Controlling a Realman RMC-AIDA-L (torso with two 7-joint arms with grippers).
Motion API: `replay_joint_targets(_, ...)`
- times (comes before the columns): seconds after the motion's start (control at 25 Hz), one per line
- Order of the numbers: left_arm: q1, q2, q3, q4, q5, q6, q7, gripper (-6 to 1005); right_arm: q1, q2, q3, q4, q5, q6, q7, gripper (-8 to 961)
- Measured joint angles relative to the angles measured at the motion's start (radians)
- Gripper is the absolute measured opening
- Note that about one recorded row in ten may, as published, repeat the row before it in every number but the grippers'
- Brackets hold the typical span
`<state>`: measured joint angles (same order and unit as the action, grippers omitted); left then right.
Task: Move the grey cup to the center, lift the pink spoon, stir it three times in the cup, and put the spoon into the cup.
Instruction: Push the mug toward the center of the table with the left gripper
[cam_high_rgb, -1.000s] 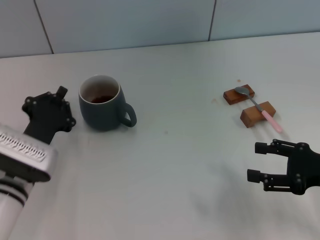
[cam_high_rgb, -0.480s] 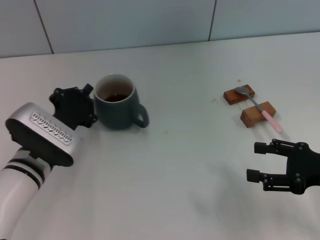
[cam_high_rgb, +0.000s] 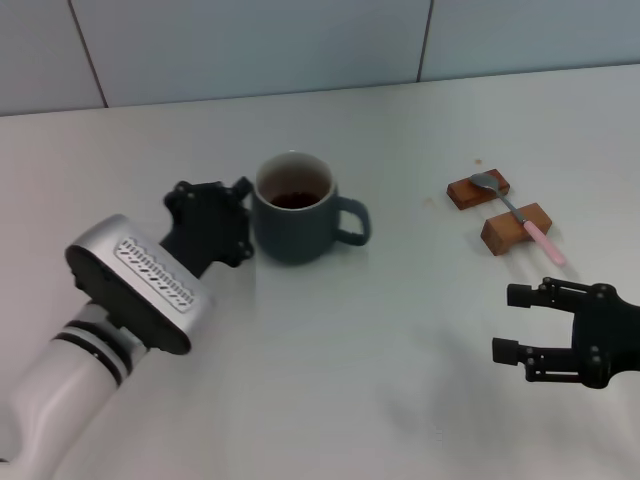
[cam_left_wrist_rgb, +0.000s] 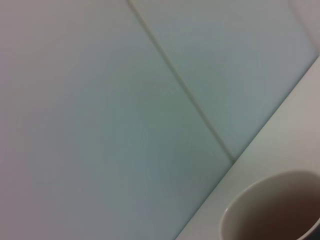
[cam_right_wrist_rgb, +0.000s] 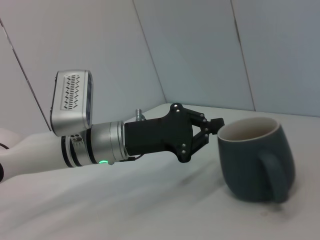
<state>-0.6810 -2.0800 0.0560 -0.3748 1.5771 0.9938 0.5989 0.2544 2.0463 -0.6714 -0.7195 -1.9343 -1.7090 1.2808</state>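
Next, I push the grey cup with my left gripper across the white table, slightly nearer the wooden blocks (cam_high_rgb: 317, 246). The cup now stands upright near the table's middle.
The grey cup (cam_high_rgb: 296, 222) stands upright near the table's middle, with brown liquid inside and its handle pointing right. It also shows in the right wrist view (cam_right_wrist_rgb: 252, 160), and its rim shows in the left wrist view (cam_left_wrist_rgb: 265, 212). My left gripper (cam_high_rgb: 244, 212) is shut and its tip presses against the cup's left side, as the right wrist view (cam_right_wrist_rgb: 216, 125) shows. The pink spoon (cam_high_rgb: 520, 215) lies across two wooden blocks at the right, silver bowl at the far end. My right gripper (cam_high_rgb: 512, 323) is open and empty, hovering near the front right, short of the spoon.
Two brown wooden blocks (cam_high_rgb: 477, 188) (cam_high_rgb: 515, 228) bear the spoon. A tiled wall (cam_high_rgb: 250, 50) runs along the back of the white table (cam_high_rgb: 380, 350). My left arm (cam_high_rgb: 130, 290) reaches in from the front left.
My left gripper has moved to the right, pushing the grey cup from the left side toward the middle. The cup's handle has swung to point right. The right gripper and spoon have stayed put.
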Motion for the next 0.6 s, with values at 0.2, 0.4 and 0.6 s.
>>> replay_joint_targets(0.2, 0.003, 0.000, -0.064, -0.035, 0.118, -0.010, -0.011, -1, 0.000, 0.000, -0.001, 0.000, 0.000, -0.001, 0.000, 827)
replay_joint_targets(0.4, 0.019, 0.002, -0.091, -0.051, 0.150, 0.018, -0.102, -1, 0.000, 0.000, 0.006, 0.002, 0.000, -0.001, 0.000, 827)
replay_joint_targets(0.6, 0.073, 0.019, -0.098, 0.072, 0.314, 0.241, -0.543, -1, -0.004, 0.003, 0.008, 0.004, 0.009, 0.004, -0.004, 827)
